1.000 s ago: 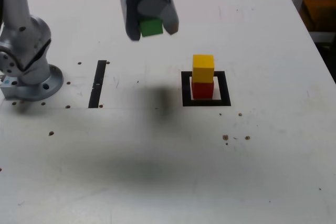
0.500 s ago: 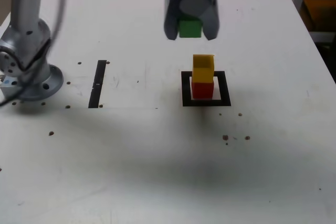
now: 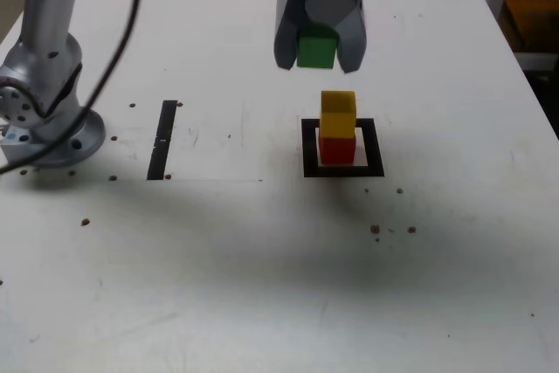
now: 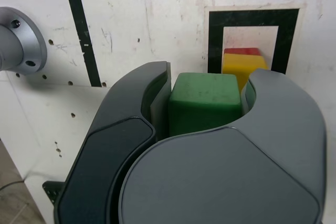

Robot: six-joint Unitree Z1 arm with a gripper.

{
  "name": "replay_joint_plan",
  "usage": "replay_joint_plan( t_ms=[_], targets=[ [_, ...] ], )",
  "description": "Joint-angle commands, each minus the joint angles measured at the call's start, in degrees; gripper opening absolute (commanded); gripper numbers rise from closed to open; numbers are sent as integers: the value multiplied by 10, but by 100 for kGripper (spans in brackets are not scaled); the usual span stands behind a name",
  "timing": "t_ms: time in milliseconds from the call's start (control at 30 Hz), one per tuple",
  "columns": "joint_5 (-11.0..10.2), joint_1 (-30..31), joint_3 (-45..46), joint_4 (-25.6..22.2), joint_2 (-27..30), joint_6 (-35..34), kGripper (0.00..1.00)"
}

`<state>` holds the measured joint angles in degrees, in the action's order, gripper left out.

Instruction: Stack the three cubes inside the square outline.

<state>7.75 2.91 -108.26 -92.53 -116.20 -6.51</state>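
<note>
The green cube, now in the air just above the stack, will be released by my gripper on top of the yellow cube (image 3: 337, 100) (image 4: 244, 62), so it becomes the highest block of the stack.
My gripper (image 3: 317, 51) is shut on the green cube (image 3: 315, 51), held in the air a little above and slightly to the exterior view's left of the stack. The yellow cube (image 3: 338, 113) sits on the red cube (image 3: 337, 149) inside the square outline (image 3: 342, 171) of black tape. In the wrist view the green cube (image 4: 203, 100) is clamped between the two dark fingers (image 4: 152, 98), with the yellow cube (image 4: 243, 67), a sliver of the red cube (image 4: 241, 51) and the square outline (image 4: 215, 35) beyond it.
The arm's silver base (image 3: 48, 120) stands at the exterior view's left, with a cable hanging over it. A straight black tape strip (image 3: 162, 139) lies between base and outline. Small dark specks dot the white table (image 3: 262, 286). The table edge runs along the right.
The gripper with the green cube has moved from the exterior view's left to above the yellow-on-red stack, and has sunk slightly in the last half second. The stack has not moved.
</note>
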Motion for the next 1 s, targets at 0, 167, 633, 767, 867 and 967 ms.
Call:
replay_joint_plan(
  t_ms=[0,167,633,767,867,967],
  targets=[
    [7,-1,1,-7,-8,2,4],
    [19,1,-8,-2,-30,3,4],
    [5,3,-13,13,-40,-7,5],
    [5,3,-9,15,-39,-10,6],
    [7,3,-7,18,-37,-16,6],
    [14,3,2,33,-37,-22,6]
  ],
)
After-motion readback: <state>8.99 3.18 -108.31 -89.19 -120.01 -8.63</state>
